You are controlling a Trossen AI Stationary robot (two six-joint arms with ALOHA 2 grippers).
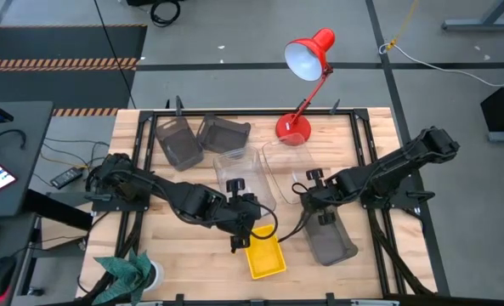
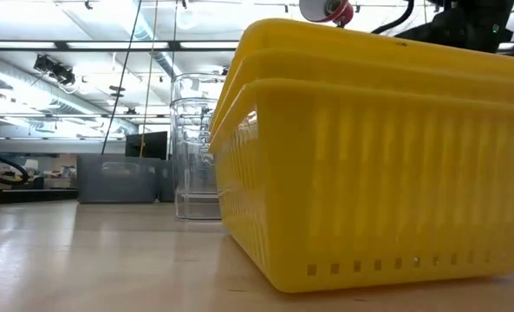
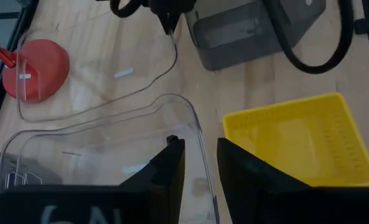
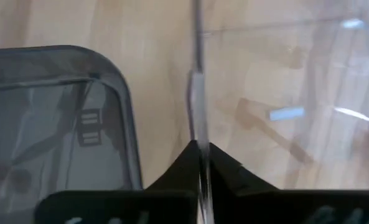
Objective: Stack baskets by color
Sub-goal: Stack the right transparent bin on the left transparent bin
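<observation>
I should release my right gripper's clear basket inside the other clear basket (image 1: 252,184), just behind the yellow baskets.
Two clear baskets stand mid-table: one (image 1: 239,174) by my left gripper (image 1: 241,204), the other (image 1: 285,166) by my right gripper (image 1: 307,194). My right gripper is shut on its clear basket's rim; my left gripper is part open around its own. A stack of yellow baskets (image 1: 264,255) rests on its base near the front edge and fills the low view (image 2: 378,165). One dark grey basket (image 1: 330,238) lies at the near right, beside my right gripper. Two more grey baskets (image 1: 177,140) (image 1: 222,132) sit at the far left. My left gripper (image 3: 200,165) has the clear basket's side wall at its rim (image 3: 198,134) between its fingers, one finger inside and one outside, slanting down from the near side. Whether the basket is off the table does not show. My right gripper (image 4: 201,155) pinches the other clear basket's thin wall at its rim (image 4: 198,106) between its two shut fingers, pointing steeply down. The rim runs straight on past the fingertips. The basket's base is on the table.
A red desk lamp stands with its base (image 1: 292,127) at the far edge, just behind the right clear basket, and its head (image 1: 307,58) reaches past the table. A green thing (image 1: 128,272) sits at the near left corner. Bare wood lies at the near left.
</observation>
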